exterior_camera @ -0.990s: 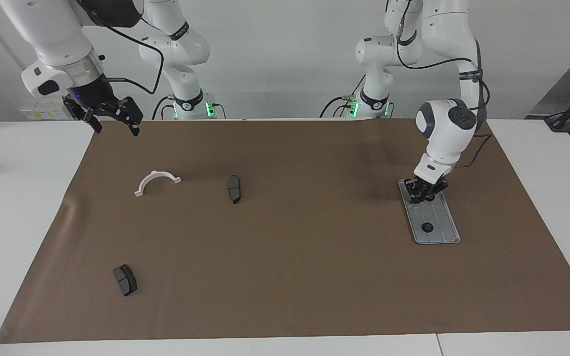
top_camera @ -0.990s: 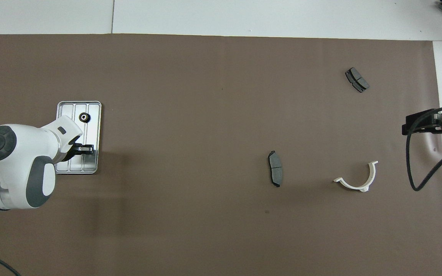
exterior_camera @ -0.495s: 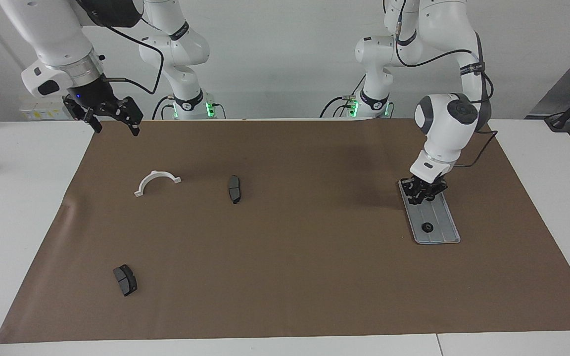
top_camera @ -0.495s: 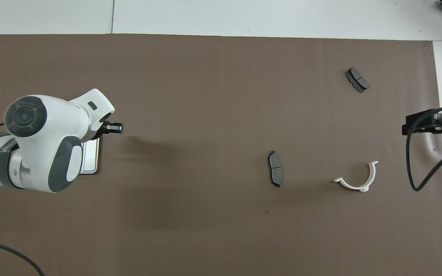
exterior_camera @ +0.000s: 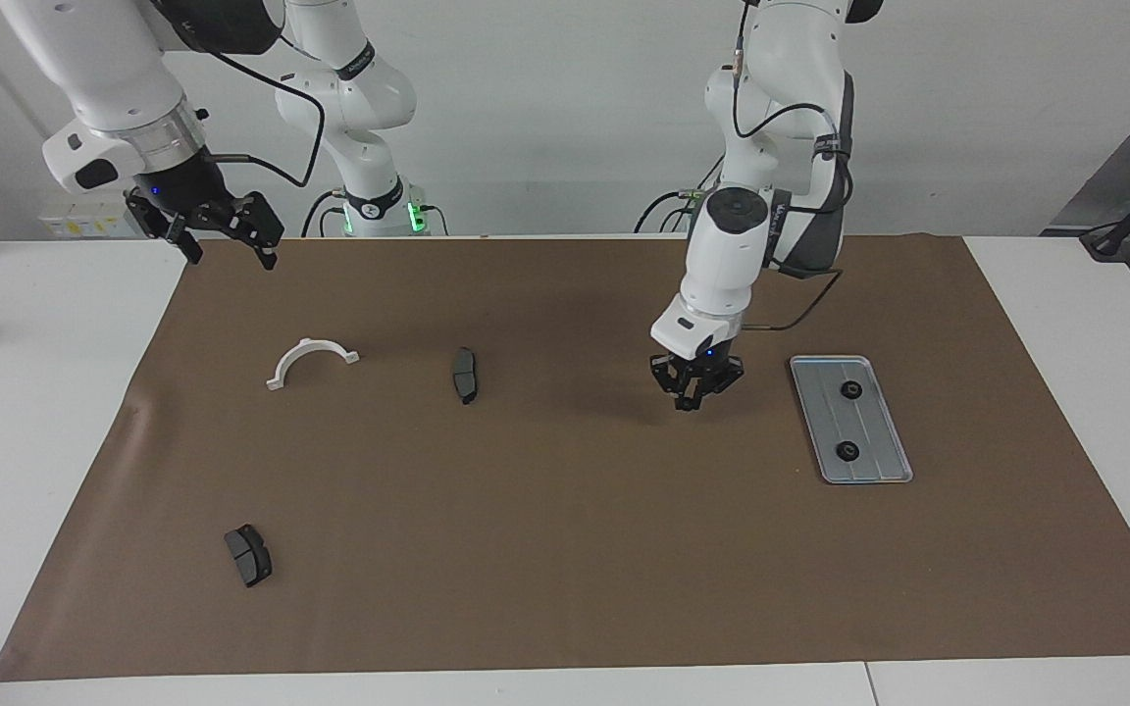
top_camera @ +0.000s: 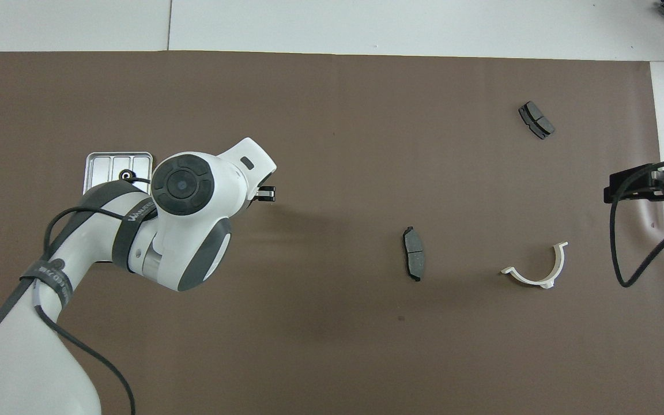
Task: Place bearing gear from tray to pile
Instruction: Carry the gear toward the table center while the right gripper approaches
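The robot's left gripper needs to release a bearing gear on the bare brown mat (top_camera: 297,169), between the silver tray and the brake pads.
The silver tray (exterior_camera: 825,360) lies on the brown mat toward the left arm's end. Two small black bearing gears rest on it: one (exterior_camera: 851,389) nearer the robots and one (exterior_camera: 847,451) farther away. In the overhead view the arm covers much of the tray (top_camera: 101,164), and only the farther gear (top_camera: 127,175) shows. My left gripper (exterior_camera: 691,397) hangs shut over bare mat beside the tray, toward the table's middle. I cannot tell whether anything is pinched in its tips. Its tips (top_camera: 267,193) poke out from under the wrist. My right gripper (exterior_camera: 227,237) waits open above the mat's corner. No pile is in view.
A dark brake pad (exterior_camera: 464,374) and a white half-ring clamp (exterior_camera: 310,360) lie on the mat toward the right arm's end. A second brake pad (exterior_camera: 247,554) lies farther from the robots. White tabletop surrounds the mat (exterior_camera: 565,549).
My left gripper rose off the tray and swung toward the middle of the mat, staying shut. A gear now shows on the tray where it had been. The right arm has not moved.
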Controlling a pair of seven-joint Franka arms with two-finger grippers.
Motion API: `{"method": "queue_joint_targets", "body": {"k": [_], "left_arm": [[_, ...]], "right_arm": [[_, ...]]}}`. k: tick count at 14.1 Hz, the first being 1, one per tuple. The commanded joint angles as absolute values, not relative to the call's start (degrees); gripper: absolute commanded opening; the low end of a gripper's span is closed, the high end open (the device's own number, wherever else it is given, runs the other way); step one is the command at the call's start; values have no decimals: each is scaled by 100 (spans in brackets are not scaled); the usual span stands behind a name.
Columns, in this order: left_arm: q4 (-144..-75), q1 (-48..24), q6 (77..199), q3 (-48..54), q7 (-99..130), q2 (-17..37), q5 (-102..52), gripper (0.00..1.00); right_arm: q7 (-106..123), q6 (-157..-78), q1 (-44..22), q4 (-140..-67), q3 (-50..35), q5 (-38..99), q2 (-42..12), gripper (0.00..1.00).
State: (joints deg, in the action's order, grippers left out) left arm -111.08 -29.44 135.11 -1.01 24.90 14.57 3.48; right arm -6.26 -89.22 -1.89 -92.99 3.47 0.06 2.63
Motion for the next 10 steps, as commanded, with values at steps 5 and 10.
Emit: {"method": "queue_joint_targets", "body": {"k": [5,10], "left_arm": [[-9758,-3726,13350,-211,3426,2697,492,0],[-9703,-3648,13789,-202,3437,2829,466,0]], "right_arm": [[-659,-9157,-158,-9579,343,132,422,100],[-659,-9746,-158,-9729,343,132,308,100]]}}
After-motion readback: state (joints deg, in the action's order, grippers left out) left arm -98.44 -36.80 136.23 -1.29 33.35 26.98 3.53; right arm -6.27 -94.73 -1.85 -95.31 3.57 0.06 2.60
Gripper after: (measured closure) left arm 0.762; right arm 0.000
